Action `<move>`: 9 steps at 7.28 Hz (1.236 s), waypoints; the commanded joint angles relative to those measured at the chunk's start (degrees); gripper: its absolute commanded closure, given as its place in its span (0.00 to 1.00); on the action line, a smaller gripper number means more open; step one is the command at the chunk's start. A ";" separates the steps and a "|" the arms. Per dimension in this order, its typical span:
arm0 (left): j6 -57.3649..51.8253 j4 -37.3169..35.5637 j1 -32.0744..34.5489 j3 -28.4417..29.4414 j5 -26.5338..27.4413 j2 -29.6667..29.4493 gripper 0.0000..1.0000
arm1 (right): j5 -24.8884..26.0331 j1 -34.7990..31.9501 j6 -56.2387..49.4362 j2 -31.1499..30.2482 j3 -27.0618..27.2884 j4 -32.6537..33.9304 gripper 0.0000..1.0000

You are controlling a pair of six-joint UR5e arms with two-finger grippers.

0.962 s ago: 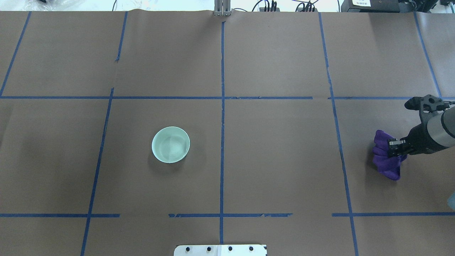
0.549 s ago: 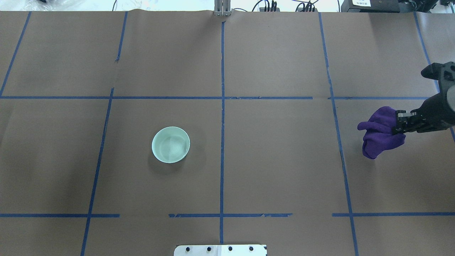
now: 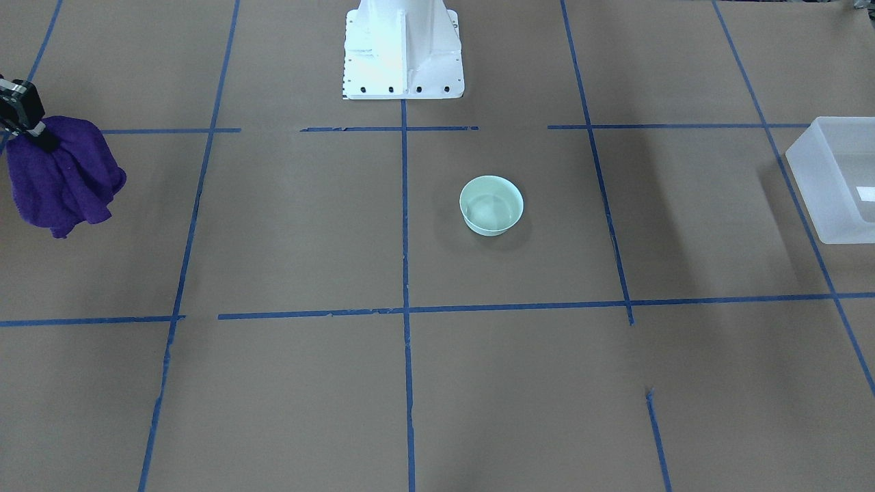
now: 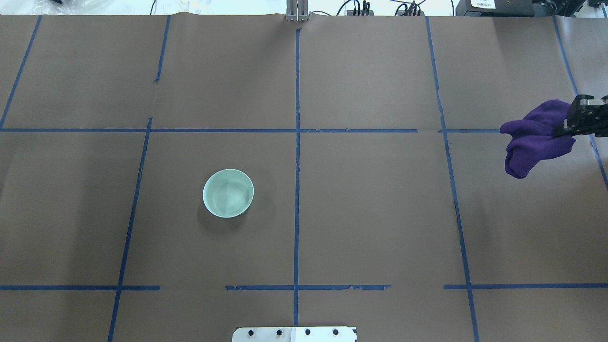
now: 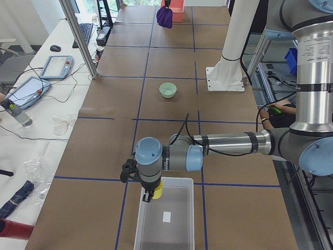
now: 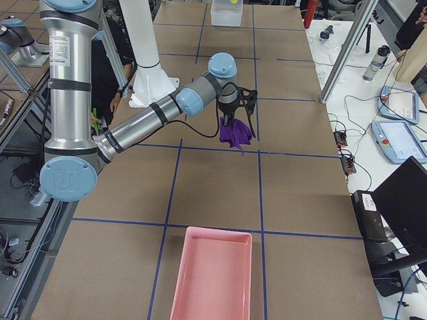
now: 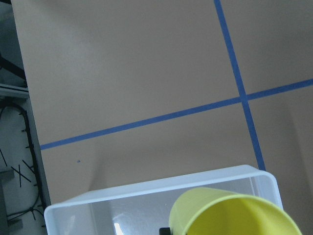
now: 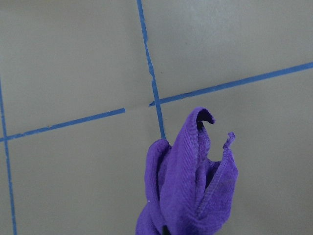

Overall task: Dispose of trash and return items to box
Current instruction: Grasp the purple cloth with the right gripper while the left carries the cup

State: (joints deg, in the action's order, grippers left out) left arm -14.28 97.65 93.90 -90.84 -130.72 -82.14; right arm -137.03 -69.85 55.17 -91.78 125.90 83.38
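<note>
My left gripper should release the yellow cup inside the translucent box [image 3: 858, 175] [image 7: 214, 221], next to the white label, near the bowl-side.
The mint-green bowl [image 4: 228, 193] stands upright and alone on the table left of centre; it also shows in the front view [image 3: 491, 205]. My right gripper [image 4: 564, 127] is shut on the purple cloth [image 4: 534, 142] and holds it hanging above the table at the far right. In the right wrist view the cloth [image 8: 190, 181] hangs just below a tape crossing. My left gripper [image 5: 151, 194] holds the yellow cup [image 5: 157, 188] over the near end of the translucent box [image 5: 171, 183]. The left wrist view shows the cup [image 7: 234, 215] above the box's rim [image 7: 146, 188].
A pink tray [image 6: 213, 277] lies at the table's end on my right. The white robot base [image 3: 402, 51] stands at the table's middle edge. Blue tape lines grid the brown paper. Operator gear lies on a side bench [image 5: 31, 88].
My right gripper has lifted the purple cloth off the table and carried it toward the far side and the right edge. The bowl has not moved.
</note>
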 commanded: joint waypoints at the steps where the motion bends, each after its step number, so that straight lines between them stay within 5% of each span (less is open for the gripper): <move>1: 0.13 8.16 -0.91 4.33 -3.92 3.31 1.00 | -3.15 -5.10 -0.14 1.95 0.31 -0.06 1.00; 9: 8.48 24.08 -9.62 11.91 -6.91 3.13 1.00 | -4.21 -14.26 -12.08 5.21 -0.65 0.02 1.00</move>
State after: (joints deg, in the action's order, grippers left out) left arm -6.06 121.04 84.58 -79.52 -137.71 -78.94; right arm -141.24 -83.26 45.11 -86.57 125.57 83.35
